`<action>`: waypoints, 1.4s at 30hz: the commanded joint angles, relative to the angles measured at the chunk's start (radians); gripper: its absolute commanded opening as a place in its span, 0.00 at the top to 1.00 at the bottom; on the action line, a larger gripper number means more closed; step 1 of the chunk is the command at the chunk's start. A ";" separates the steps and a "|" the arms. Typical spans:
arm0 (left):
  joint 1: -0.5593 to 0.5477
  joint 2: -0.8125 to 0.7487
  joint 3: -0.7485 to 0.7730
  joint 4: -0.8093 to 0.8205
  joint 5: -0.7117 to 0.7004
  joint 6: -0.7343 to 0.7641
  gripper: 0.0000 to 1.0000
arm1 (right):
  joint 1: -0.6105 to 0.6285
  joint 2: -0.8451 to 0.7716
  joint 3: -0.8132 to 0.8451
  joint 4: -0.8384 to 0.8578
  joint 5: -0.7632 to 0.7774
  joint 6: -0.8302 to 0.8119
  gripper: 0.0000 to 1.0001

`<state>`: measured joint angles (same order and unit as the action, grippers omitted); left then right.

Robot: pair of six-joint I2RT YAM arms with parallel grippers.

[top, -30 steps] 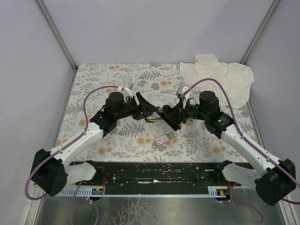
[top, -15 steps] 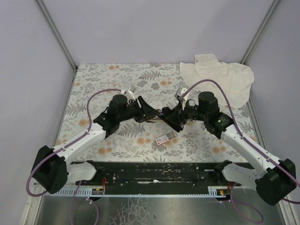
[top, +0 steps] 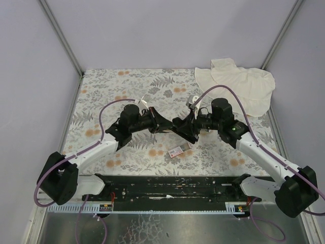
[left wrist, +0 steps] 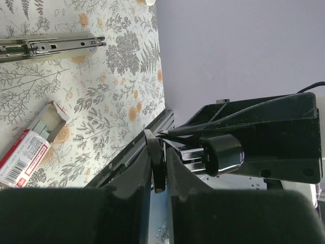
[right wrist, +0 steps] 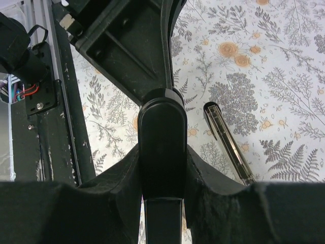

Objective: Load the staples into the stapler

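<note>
Next, I open my right gripper, which is shut at the black stapler's rounded end, level the stapler with my left gripper, then take it across the silver channel (left wrist: 193,159).
The black stapler (top: 175,125) hangs above the middle of the floral table, between both grippers. My right gripper (top: 185,127) is shut on its rounded black body (right wrist: 162,147). My left gripper (top: 164,123) is shut on a thin black edge of the stapler (left wrist: 156,168). A separate silver metal channel (right wrist: 229,147) lies on the table below the held stapler and also shows in the left wrist view (left wrist: 51,46). The staples' small white box with a pink-red label (top: 179,150) lies on the table just in front. Its tray (left wrist: 44,124) is slid partly out, showing grey strips.
A crumpled white cloth (top: 238,86) lies at the back right corner. A black rail (top: 167,185) runs along the near table edge between the arm bases. Grey walls close in the table on three sides.
My left gripper has moved right up to the stapler and closed on its thin black edge. The right gripper keeps its hold and has barely shifted.
</note>
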<state>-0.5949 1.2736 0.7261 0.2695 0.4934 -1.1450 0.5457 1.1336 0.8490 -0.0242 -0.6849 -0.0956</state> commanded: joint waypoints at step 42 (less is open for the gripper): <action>0.535 -0.384 -0.203 0.049 0.180 -0.103 1.00 | -0.277 -0.045 -0.416 0.718 0.257 0.573 0.17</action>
<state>-0.0708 0.9234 0.5182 0.1577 0.6468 -1.2076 0.2787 1.1465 0.4118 0.7101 -0.4957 0.4385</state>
